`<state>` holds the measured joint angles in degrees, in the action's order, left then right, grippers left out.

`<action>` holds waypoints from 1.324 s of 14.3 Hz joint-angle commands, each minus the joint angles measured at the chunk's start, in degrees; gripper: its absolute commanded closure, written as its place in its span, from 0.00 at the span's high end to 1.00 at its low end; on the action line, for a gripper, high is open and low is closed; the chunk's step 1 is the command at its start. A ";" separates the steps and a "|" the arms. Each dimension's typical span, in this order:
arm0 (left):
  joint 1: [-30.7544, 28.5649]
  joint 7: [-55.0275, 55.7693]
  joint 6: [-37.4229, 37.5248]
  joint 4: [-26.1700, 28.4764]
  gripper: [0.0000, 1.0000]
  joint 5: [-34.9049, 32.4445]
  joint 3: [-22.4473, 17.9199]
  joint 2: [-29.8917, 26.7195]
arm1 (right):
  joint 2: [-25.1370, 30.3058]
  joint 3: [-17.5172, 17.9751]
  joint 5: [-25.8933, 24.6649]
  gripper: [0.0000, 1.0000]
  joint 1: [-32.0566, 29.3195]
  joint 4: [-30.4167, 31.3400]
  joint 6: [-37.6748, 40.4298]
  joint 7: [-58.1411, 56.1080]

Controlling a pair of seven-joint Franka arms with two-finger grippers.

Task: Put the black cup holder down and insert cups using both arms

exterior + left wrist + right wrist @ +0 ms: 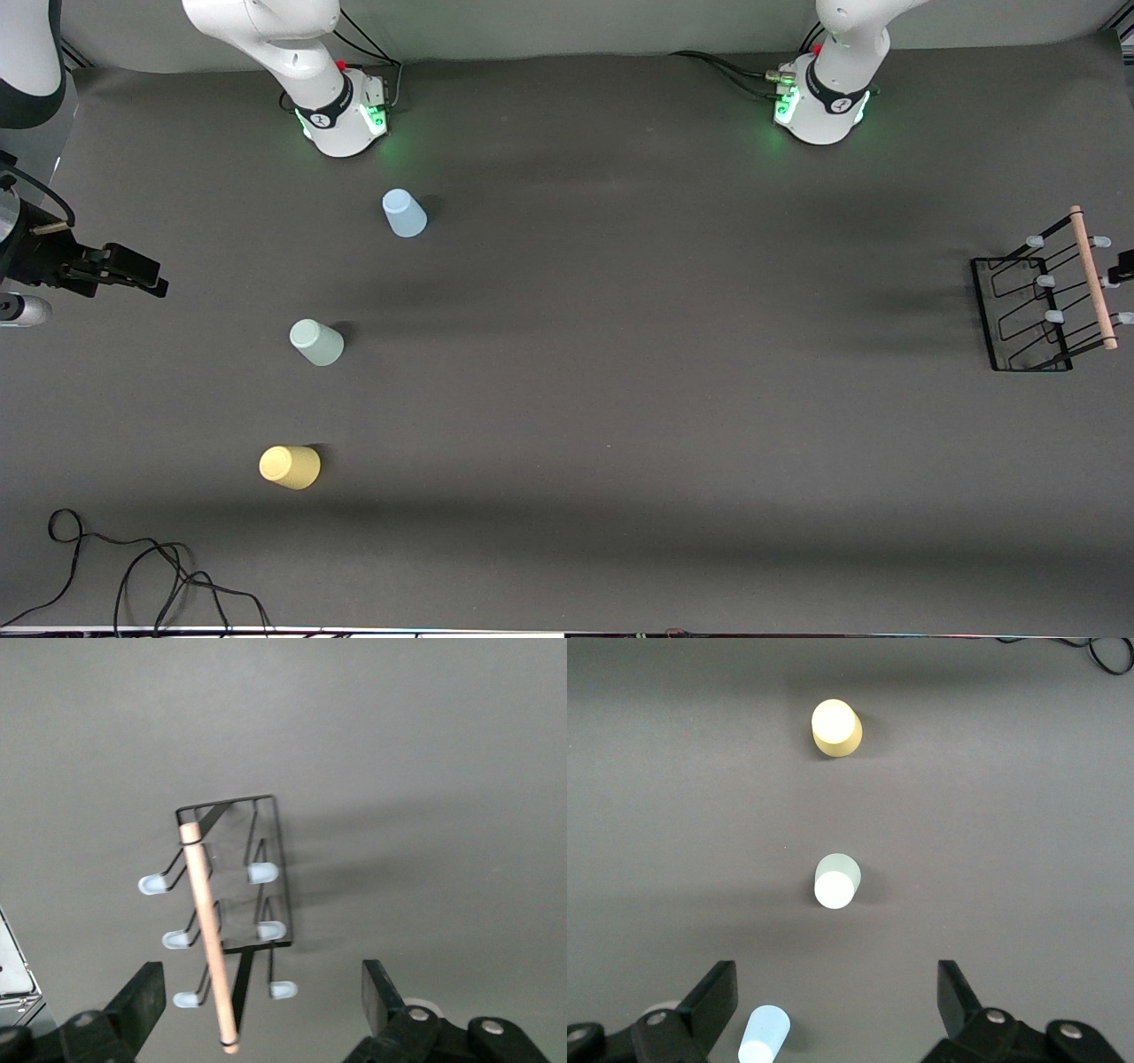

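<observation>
My left gripper is going to close on the middle of the wooden rod handle [1092, 277] [209, 935] on top of the black cup holder, between its two ends.
The black cup holder [1028, 301] stands at the left arm's end of the table, its wooden rod handle [208, 939] on top. My left gripper [261, 979] hangs open above it, one finger on each side of the handle and clear of it. Three cups stand bottoms up toward the right arm's end. The blue cup [404, 213] is closest to the right arm's base, the green cup [316, 342] is nearer the front camera, and the yellow cup [290, 466] is nearest of all. High over the cups, my right gripper [836, 979] is open and holds nothing.
A loose black cable [133, 567] lies by the table's front edge at the right arm's end. Dark bare tabletop [664, 354] stretches between the cups and the holder.
</observation>
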<state>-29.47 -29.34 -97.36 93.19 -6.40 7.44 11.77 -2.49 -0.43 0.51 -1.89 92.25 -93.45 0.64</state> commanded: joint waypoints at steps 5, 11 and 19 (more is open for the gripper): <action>-8.84 -11.61 -17.49 15.41 0.95 -0.90 0.65 -0.43 | 0.73 -0.27 -0.25 1.00 0.65 0.74 -0.77 -0.03; -10.61 -11.70 -25.34 23.44 0.69 -0.98 0.65 -0.61 | 0.56 -0.27 -0.25 1.00 0.65 0.74 -0.86 -0.03; -10.78 -14.08 -24.38 23.18 0.00 -0.72 0.65 -1.40 | 0.56 -0.18 -0.25 1.00 0.66 0.74 -0.86 -0.03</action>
<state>-39.49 -42.62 -122.01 115.05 -6.67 7.57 12.32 -2.49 -0.37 0.51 -1.83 92.27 -93.46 0.64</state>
